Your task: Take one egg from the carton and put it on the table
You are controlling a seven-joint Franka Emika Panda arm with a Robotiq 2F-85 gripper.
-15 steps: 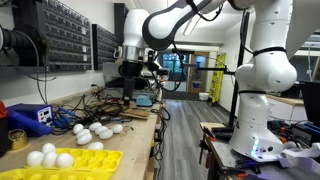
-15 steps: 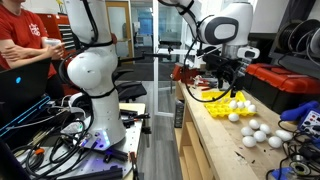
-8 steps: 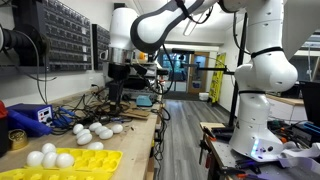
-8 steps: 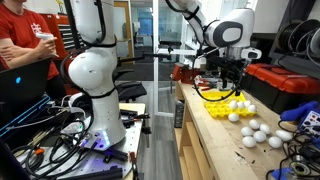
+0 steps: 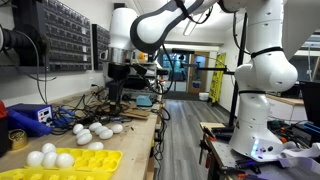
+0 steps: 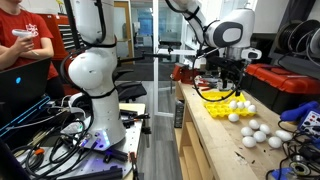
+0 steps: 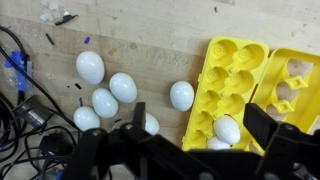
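Note:
The robot's gripper will next grip the sides of the white egg (image 5: 65, 160) (image 7: 227, 129) that sits nearest the empty cups in the yellow carton.
The yellow carton (image 7: 235, 75) lies on the wooden table (image 7: 150, 40), with white eggs (image 7: 227, 129) in cups near its end. Several more white eggs (image 7: 123, 87) lie loose on the table beside it. My gripper (image 7: 200, 125) is open and empty, well above the carton's end and the loose eggs. The carton shows in both exterior views (image 5: 60, 160) (image 6: 215, 97), with four eggs (image 5: 50, 156) in it. The gripper (image 5: 115, 95) (image 6: 232, 88) hangs above the table.
Dark cables (image 7: 25, 110) crowd the table beside the loose eggs. A blue box (image 5: 28, 117) and a yellow roll (image 5: 15, 138) sit near the carton. A white robot base (image 5: 265, 110) stands across the aisle. A person in red (image 6: 25, 40) stands at the far side.
A second ago the arm swung sideways along the table, away from the aisle. It has held still for the last half second. The eggs and carton have not moved.

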